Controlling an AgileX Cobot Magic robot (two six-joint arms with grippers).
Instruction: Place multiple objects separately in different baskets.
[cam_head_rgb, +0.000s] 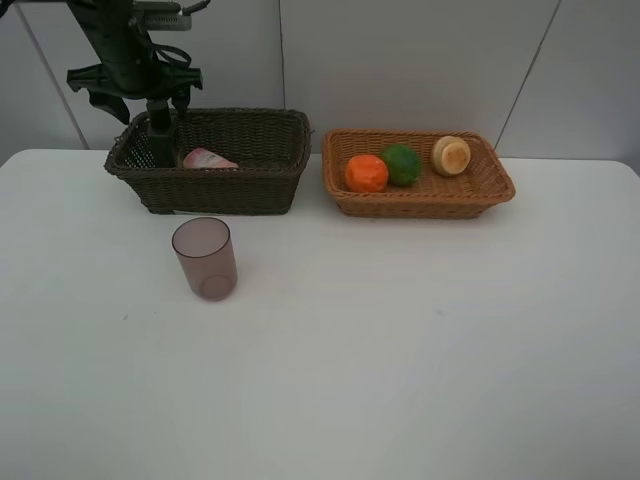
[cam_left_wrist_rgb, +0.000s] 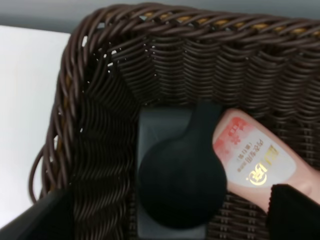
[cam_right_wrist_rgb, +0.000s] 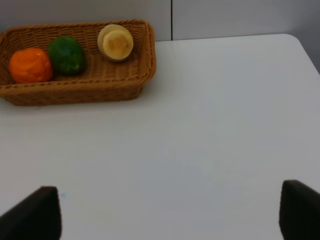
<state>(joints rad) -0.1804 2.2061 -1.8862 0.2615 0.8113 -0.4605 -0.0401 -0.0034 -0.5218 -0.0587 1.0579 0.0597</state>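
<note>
The robot's left gripper will next go to the mauve cup and close on the cup's rim (cam_head_rgb: 175, 242), on the side farthest from the tan basket.
The dark green square bottle (cam_left_wrist_rgb: 175, 185) stands upright in the left end of the deep dark brown basket (cam_head_rgb: 250, 185), beside the lying pink squeeze bottle (cam_left_wrist_rgb: 255, 160). My left gripper (cam_left_wrist_rgb: 170, 220) hangs open just above the green bottle, its fingers wide on either side and not touching it. In the exterior view the gripper (cam_head_rgb: 145, 100) is over the basket's left end. The mauve cup (cam_head_rgb: 205, 258) stands on the table in front of that basket. The tan basket (cam_head_rgb: 420, 203) holds the orange (cam_head_rgb: 366, 173), lime (cam_head_rgb: 402, 164) and peach-coloured fruit (cam_head_rgb: 451, 155). My right gripper (cam_right_wrist_rgb: 165, 212) is open and empty.
The two baskets stand side by side at the back of the white table (cam_head_rgb: 400, 350), close to the wall. The right gripper does not show in the exterior view. In the right wrist view the tan basket (cam_right_wrist_rgb: 90, 87) lies well ahead of that gripper.
</note>
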